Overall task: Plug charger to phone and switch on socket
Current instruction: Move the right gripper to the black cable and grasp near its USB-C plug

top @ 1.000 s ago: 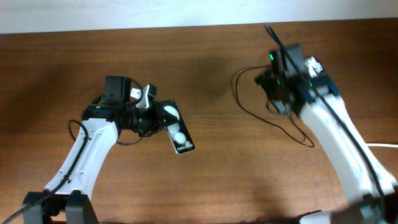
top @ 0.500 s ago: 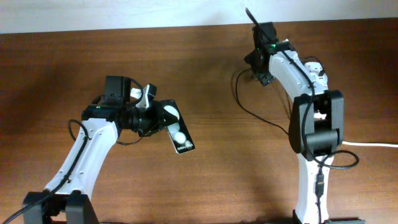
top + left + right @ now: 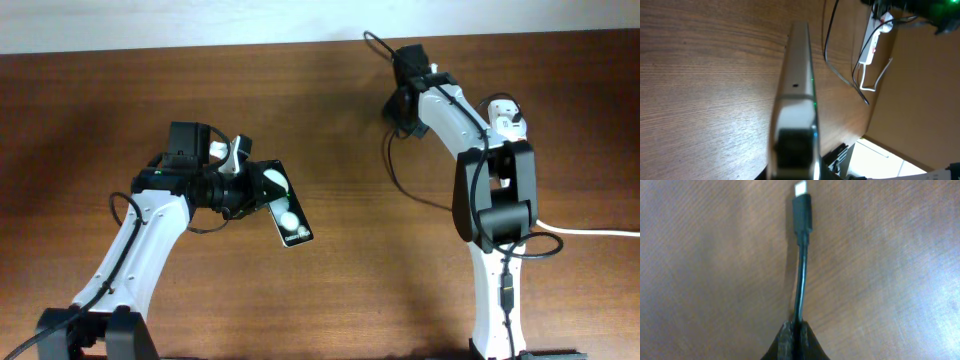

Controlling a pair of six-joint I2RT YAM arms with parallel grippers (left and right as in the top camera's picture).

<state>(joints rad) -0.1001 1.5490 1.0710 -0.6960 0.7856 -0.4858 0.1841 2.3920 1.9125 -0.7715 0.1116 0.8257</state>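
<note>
Part of the thin cable is between my right gripper and the plug, so it should open and grab the cable close behind the plug (image 3: 802,240) before it meets the phone.
The phone (image 3: 284,208), black with two white round blobs, is tilted over the table's left half, and my left gripper (image 3: 250,190) is shut on its upper end. The left wrist view shows the phone's (image 3: 798,75) thin edge running away from the jaws. My right gripper (image 3: 796,328) is shut on the charger's black cable (image 3: 800,287), just behind its small plug tip (image 3: 801,200), which points away over the wood. Overhead, this gripper (image 3: 398,110) is at the back right, with the cable (image 3: 425,192) trailing toward the front. The socket (image 3: 875,37) lies far right.
The right arm's black joint covers the front half of the socket (image 3: 506,116) from overhead. A thick white cord (image 3: 590,232) runs off the right edge. Bare brown wood lies between the two grippers.
My right arm has swung toward the back left and its jaws have closed on the charger cable. The left arm and the phone have not moved.
</note>
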